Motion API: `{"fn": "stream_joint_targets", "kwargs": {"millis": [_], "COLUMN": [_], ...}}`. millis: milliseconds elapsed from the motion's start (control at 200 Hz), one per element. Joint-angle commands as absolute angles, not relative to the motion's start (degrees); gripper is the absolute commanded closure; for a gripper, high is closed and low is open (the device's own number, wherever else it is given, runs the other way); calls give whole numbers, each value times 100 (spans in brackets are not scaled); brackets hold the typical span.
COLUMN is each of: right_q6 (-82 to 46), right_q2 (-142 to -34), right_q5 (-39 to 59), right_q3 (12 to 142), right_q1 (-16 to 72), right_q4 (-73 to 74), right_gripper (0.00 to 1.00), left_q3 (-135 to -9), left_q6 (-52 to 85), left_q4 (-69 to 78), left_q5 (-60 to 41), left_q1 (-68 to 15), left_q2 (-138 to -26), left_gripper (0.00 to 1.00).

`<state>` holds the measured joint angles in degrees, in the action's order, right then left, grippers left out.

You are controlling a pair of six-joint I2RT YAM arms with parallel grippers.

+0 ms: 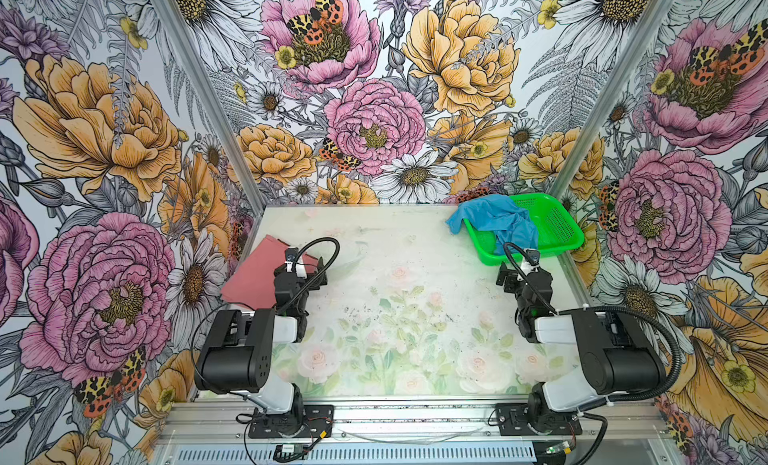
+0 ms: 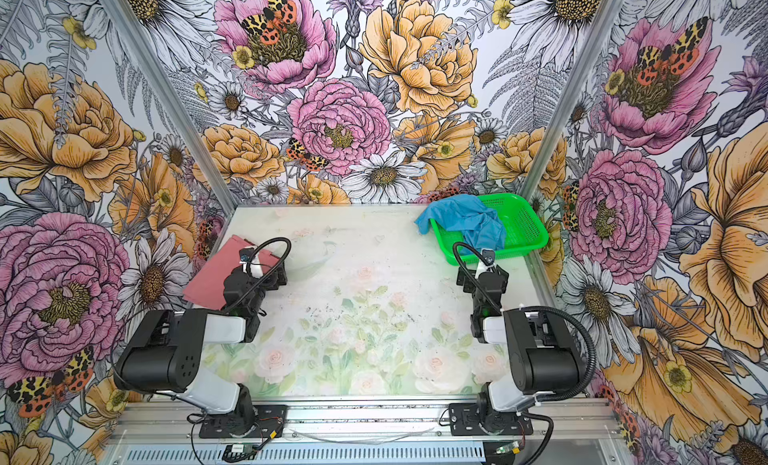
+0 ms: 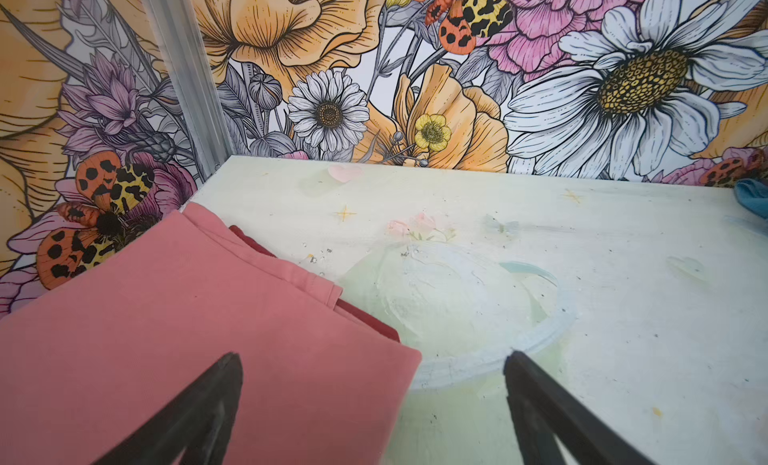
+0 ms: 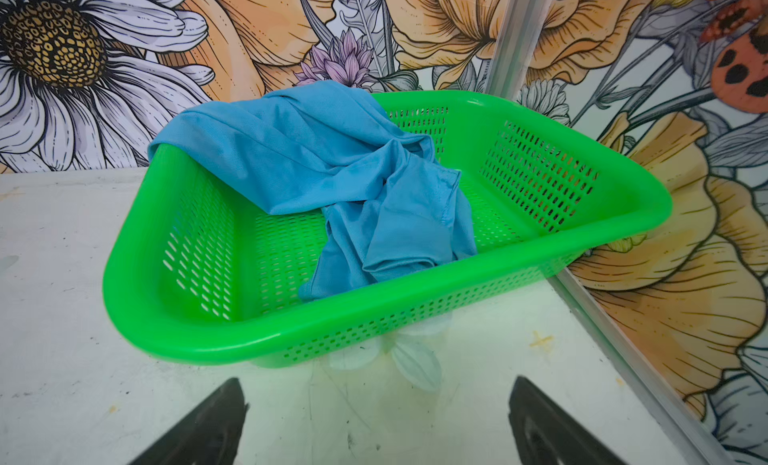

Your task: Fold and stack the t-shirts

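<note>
The sky blue t-shirt in the green basket should be gripped next by its bunched middle (image 1: 514, 216) (image 4: 393, 177), with my right gripper reaching in and closing on it.
The salmon pink t-shirt (image 1: 249, 276) (image 2: 208, 276) lies folded flat at the table's left edge. A darker red layer (image 3: 370, 321) shows under its edge. My left gripper (image 1: 302, 269) (image 2: 258, 271) (image 3: 372, 357) hovers open over the pink t-shirt's (image 3: 166, 338) near corner, holding nothing. The sky blue t-shirt (image 1: 494, 219) (image 2: 461, 217) (image 4: 332, 167) lies crumpled in the green basket (image 1: 557, 230) (image 2: 525, 226) (image 4: 582, 217), draped over its far rim. My right gripper (image 1: 524, 272) (image 2: 482, 273) (image 4: 377, 382) is open and empty, just short of the basket's near wall.
The basket stands in the back right corner against an aluminium post (image 4: 623, 342). Floral walls close in the table (image 1: 395, 284) on three sides. Both arm bases sit on the front rail (image 1: 415, 417).
</note>
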<state>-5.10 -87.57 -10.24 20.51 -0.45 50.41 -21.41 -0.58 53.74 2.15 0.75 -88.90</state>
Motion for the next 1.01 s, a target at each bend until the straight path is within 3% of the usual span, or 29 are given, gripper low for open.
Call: {"fn": "stream_joint_targets", "kwargs": {"millis": [0,841,1001], "right_q6": [-558,-512,-404], "right_q2": [-8792,-8797,-8815], "right_q5": [-957,-936,-677], "right_q3": [2180,2182,2257], "right_q1": [-61,-37,-26], "right_q4": [5105,5102,4982], "right_gripper": [0,0,1], "left_q3": [-2162,-2171,-2184], "left_q6": [-137,-139,-134], "left_q4": [5363,5356,5193], "left_q5": [294,305,1262], "left_q1": [48,45,-224], "left_q2": [-8885,-8880,-8696], "left_gripper": [1,1,1]}}
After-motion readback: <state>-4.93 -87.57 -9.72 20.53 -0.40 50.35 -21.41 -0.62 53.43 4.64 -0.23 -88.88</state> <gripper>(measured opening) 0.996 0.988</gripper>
